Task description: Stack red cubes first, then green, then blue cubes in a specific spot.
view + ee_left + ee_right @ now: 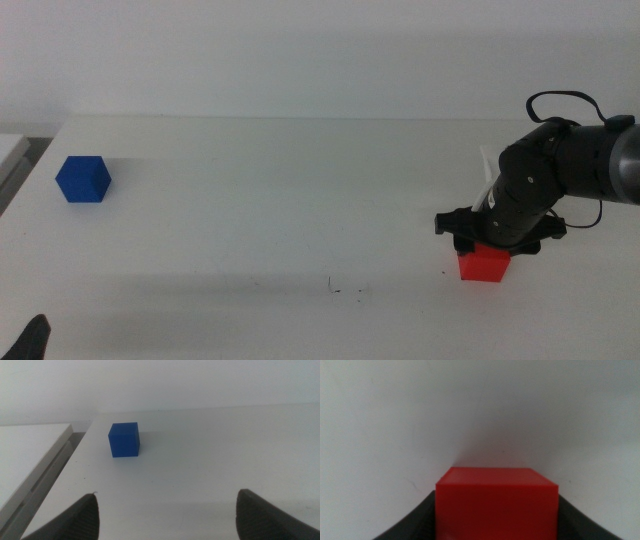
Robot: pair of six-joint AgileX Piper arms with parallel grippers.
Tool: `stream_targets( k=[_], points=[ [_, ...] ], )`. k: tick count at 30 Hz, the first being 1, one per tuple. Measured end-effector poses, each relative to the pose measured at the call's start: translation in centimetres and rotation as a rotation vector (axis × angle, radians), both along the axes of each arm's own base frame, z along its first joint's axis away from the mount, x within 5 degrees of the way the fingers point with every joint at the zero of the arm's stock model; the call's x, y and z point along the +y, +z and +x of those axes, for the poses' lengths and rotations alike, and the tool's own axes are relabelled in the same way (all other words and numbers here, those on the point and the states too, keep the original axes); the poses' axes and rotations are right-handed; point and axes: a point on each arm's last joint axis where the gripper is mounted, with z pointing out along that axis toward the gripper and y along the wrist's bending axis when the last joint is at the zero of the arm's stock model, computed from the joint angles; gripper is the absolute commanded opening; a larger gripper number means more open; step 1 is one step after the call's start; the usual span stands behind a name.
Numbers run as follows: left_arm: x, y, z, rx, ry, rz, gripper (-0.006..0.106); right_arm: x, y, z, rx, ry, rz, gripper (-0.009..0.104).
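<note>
I need to use my right gripper to set the red cube down on the table [350, 266], just behind the thin black marks.
The red cube [484, 265] rests low at the table's right side, and in the right wrist view the red cube [496, 502] fills the space between the two dark jaws, which press against its sides. My right gripper [492, 243] is shut on it from above. The specific spot [346, 291], a small cluster of thin black marks, lies to the left of the red cube near the front. The blue cube [83, 180] [124, 439] sits alone at the far left. My left gripper [167, 505] waits open at the bottom left corner [33, 340], short of the blue cube. The green cube is out of view.
A white ledge [12, 150] [30, 455] borders the table's left edge, with a gap between it and the tabletop. The white wall stands behind the table's far edge. The right arm's black cable [560, 100] loops above its wrist.
</note>
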Motion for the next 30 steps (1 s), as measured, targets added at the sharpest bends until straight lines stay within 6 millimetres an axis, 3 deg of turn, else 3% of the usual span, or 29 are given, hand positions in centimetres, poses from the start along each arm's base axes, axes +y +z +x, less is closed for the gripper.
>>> stream_targets(
  k=[3, 7, 10, 13, 18, 21, 30],
  points=[
    [0.0, 0.0, 0.0, 0.0, 0.0, 0.0, 0.094, 0.1, 0.1, 0.0, 0.002, -0.002, -0.001, 0.011],
    [0.0, 0.0, 0.0, 0.0, 0.0, 0.0, 0.094, 1.4, 2.3, 0.0, 0.0, -0.005, -0.039, 0.013],
    [0.0, 0.0, 0.0, 0.0, 0.0, 0.0, 0.094, 4.2, 5.8, 0.4, -0.058, 0.02, -0.031, 0.013],
    [0.0, 0.0, 0.0, 0.0, 0.0, 0.0, 0.094, 8.0, 8.0, 0.7, -0.114, 0.07, -0.001, 0.013],
    [0.0, 0.0, 0.0, 0.0, 0.0, 0.0, 0.094, 13.5, 6.5, 0.7, -0.089, 0.116, 0.022, 0.013],
    [0.0, 0.0, 0.0, 0.0, 0.0, 0.0, 0.094, 15.6, 5.1, 0.2, -0.06, 0.138, 0.03, 0.013],
    [0.0, 0.0, 0.0, 0.0, 0.0, 0.0, 0.094, 16.8, 2.5, -0.1, -0.008, 0.086, 0.021, 0.013]
  ],
)
